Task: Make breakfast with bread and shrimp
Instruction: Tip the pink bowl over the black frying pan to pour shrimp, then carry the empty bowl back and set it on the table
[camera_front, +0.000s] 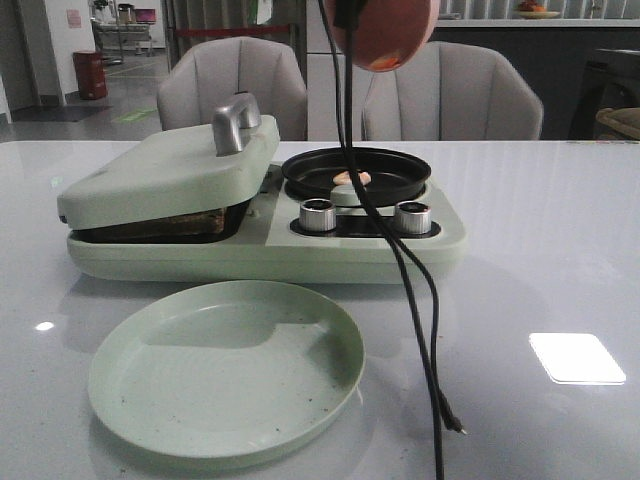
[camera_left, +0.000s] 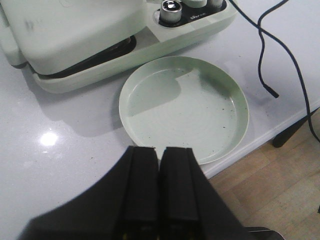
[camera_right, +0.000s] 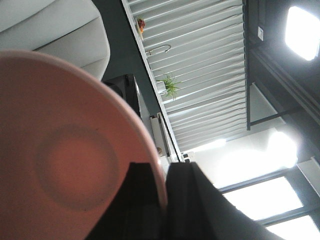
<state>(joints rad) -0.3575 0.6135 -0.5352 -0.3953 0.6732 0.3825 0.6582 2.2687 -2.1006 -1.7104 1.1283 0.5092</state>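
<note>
Next, my right gripper releases the pink bowl on the table (camera_front: 598, 318) just behind the bright square patch of light. The bowl is tilted high above the black pan.
The bread (camera_front: 186, 221) lies in the pale green breakfast maker (camera_front: 300, 250) under its half-lowered lid (camera_front: 170, 170); only a brown crust edge shows. A small pale orange shrimp (camera_front: 351, 178) lies in the black round pan (camera_front: 356, 172) on the maker's right side. My right gripper (camera_right: 164, 167) is shut on the rim of a pink bowl (camera_right: 65, 150), held tilted high above the pan (camera_front: 385, 30); an orange bit shows at the bowl's lower edge. My left gripper (camera_left: 159, 150) is shut and empty, above the table's near edge beside the green plate (camera_left: 150, 100).
The empty green plate (camera_front: 130, 380) sits in front of the maker. Two silver knobs (camera_front: 318, 214) are on the maker's front. Black cables (camera_front: 415, 320) hang from above across the pan and down over the table. Two grey chairs (camera_front: 232, 85) stand behind.
</note>
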